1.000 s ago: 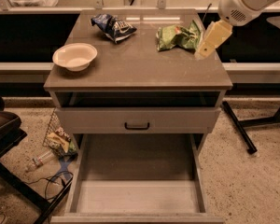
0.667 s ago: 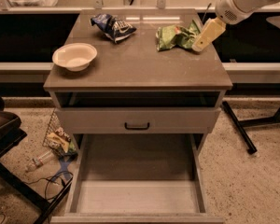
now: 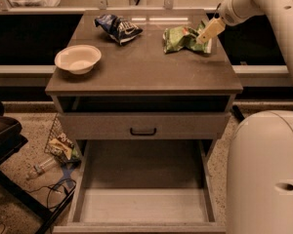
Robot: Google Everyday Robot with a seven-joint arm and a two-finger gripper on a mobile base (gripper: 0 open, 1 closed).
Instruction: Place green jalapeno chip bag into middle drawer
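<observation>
Next, I move my gripper in from the bag's end and close it on the middle [image 3: 190, 37] of the green jalapeno chip bag.
The green jalapeno chip bag [image 3: 179, 39] lies crumpled on the back right of the cabinet top [image 3: 141, 67]. My gripper [image 3: 208, 32] comes in from the upper right on a white arm; its pale tip sits over the bag's right end and seems to touch it. The middle drawer [image 3: 144, 204] is pulled out far toward me below the cabinet, with a pale floor, low side walls and nothing in it.
A dark blue chip bag [image 3: 118, 27] lies at the back left of the top, and a white bowl [image 3: 78, 58] at the left front. A grey drawer front with a black handle [image 3: 143, 131] hangs above the open drawer. My white body [image 3: 266, 172] fills the lower right. Litter and cables [image 3: 56, 152] lie on the floor at the left.
My gripper has moved left and down from beside the green bag to its right end. The bag, the bowl and the drawer have not moved.
</observation>
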